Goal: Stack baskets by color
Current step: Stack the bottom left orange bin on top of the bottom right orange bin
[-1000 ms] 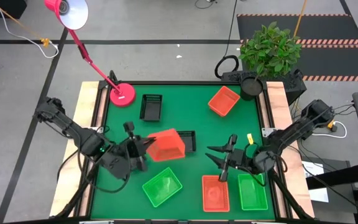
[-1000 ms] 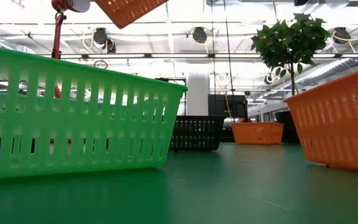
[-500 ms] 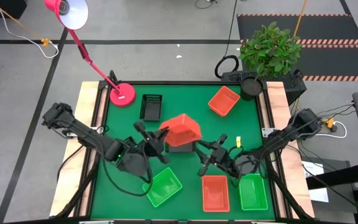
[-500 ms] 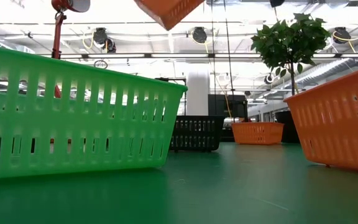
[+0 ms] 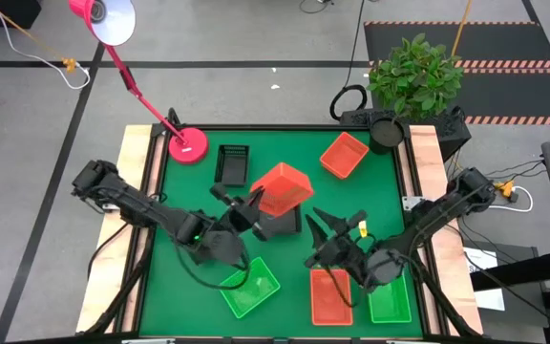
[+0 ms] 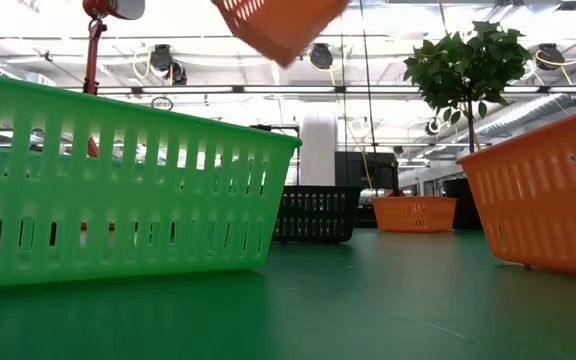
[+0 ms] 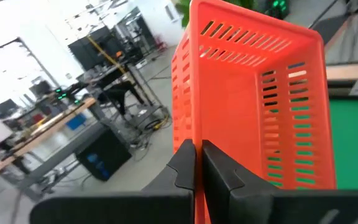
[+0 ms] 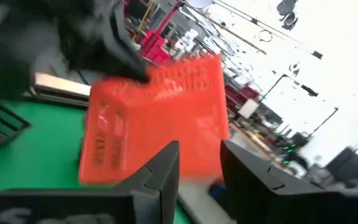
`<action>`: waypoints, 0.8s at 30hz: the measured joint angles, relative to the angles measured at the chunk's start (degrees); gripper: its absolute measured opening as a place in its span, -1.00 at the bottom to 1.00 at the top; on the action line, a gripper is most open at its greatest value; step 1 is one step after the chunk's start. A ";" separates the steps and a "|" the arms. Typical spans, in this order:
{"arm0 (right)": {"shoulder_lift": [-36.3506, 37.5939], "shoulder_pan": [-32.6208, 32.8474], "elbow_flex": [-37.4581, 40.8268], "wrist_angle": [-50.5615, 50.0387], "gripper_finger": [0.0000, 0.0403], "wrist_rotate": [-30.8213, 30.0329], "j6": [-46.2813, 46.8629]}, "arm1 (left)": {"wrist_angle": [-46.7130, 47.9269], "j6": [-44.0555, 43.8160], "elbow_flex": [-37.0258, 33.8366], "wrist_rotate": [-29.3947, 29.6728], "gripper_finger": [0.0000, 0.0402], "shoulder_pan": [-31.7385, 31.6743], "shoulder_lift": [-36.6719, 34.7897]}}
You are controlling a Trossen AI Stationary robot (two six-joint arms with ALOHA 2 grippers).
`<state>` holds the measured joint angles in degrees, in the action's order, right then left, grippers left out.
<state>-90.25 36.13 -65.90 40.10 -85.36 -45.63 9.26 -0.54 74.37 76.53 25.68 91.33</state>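
I need to close my right gripper on the rim (image 5: pixel 310 190) (image 8: pixel 224 140) of the free side of the lifted red-orange basket, next to the side that my left gripper pinches.
My left gripper (image 5: pixel 252 204) is shut on a red-orange basket (image 5: pixel 281 188) and holds it in the air over the table's middle; the low view shows that basket (image 6: pixel 280 22) high above the mat. My right gripper (image 5: pixel 325 223) stands open just right of it, fingers pointing at it, touching nothing. Below the lifted basket a black basket (image 5: pixel 281 225) rests on the mat. A second black basket (image 5: pixel 232 164) lies farther back. Two more red-orange baskets (image 5: pixel 343 155) (image 5: pixel 330 296) and two green ones (image 5: pixel 251 289) (image 5: pixel 388 294) sit flat on the mat. My left gripper pinches one wall of the red-orange basket at its rim (image 7: pixel 197 144), seen edge-on between the two fingers (image 7: pixel 182 167), one inside and one outside. The fingers come about level from the table's left. The basket is lifted clear and tipped on its side.
A pink lamp base (image 5: pixel 187 145) stands at the far left corner of the green mat (image 5: pixel 184 191), its arm slanting up to the left. A potted plant (image 5: pixel 414 76) stands past the far right corner. Wooden strips edge the table's left and right sides.
My left gripper has carried the red-orange basket toward the table's right and far edge, and the basket has turned about in the hold. My right gripper has risen from over the near baskets, rolled, and swung toward the lifted basket.
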 joint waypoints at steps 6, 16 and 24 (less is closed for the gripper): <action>0.03 -4.70 -4.34 -10.87 -0.46 -0.42 1.19 | -3.07 0.99 0.00 -0.09 -0.96 -2.29 3.14; 0.08 -12.84 -2.83 -11.71 -0.46 1.94 1.60 | -4.40 3.97 0.00 -0.57 -0.96 -2.57 3.23; 0.08 -14.89 -0.62 -11.79 -0.50 5.84 7.76 | -4.29 5.00 0.00 -0.60 -0.92 -2.54 3.21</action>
<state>-90.17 21.24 -66.52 28.31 -79.52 -37.86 4.97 4.46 74.37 75.94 23.14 94.54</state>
